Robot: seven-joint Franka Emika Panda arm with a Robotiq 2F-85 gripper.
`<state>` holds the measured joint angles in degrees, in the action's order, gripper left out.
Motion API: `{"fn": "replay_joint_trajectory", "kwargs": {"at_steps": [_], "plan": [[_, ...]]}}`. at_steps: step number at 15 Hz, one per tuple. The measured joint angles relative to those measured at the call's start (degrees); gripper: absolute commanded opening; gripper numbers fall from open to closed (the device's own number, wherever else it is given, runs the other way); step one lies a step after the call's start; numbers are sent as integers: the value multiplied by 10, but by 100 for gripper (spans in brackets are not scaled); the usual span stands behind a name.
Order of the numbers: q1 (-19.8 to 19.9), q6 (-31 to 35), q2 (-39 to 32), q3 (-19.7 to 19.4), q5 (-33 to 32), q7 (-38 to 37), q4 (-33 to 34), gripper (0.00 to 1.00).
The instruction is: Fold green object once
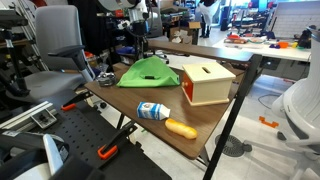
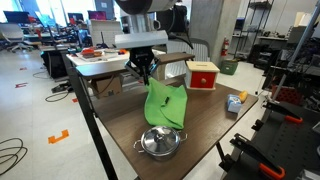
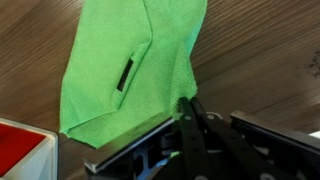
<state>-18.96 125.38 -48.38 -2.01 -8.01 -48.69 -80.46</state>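
Note:
The robot's gripper will release the edge of the green cloth on the wooden table [image 1: 116, 89] next to the metal pot.
The green cloth [image 2: 165, 105] is lifted at one edge and hangs down to the wooden table; in an exterior view it forms a tent shape [image 1: 147, 73]. My gripper [image 2: 148, 68] is above the cloth's raised edge, also seen here [image 1: 147, 54]. In the wrist view the fingers [image 3: 190, 104] are closed together on the cloth's edge, and the rest of the cloth [image 3: 125, 60] spreads over the table below, with a dark tag on it.
A wooden box with a red side [image 1: 207, 83] stands next to the cloth [image 2: 203, 75] [image 3: 18, 150]. A lying container [image 1: 153, 111] [image 2: 234, 103] and an orange object [image 1: 181, 128] are near the table edge. A metal pot [image 2: 160, 142] sits by the cloth.

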Motion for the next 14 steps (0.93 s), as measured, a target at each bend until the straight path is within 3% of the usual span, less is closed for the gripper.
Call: {"fn": "replay_joint_trajectory", "kwargs": {"at_steps": [8,14], "plan": [[0,99,150,-10,-39,-2,-235,1],[0,153,213,-10,-63,-5,-408,1]]}}
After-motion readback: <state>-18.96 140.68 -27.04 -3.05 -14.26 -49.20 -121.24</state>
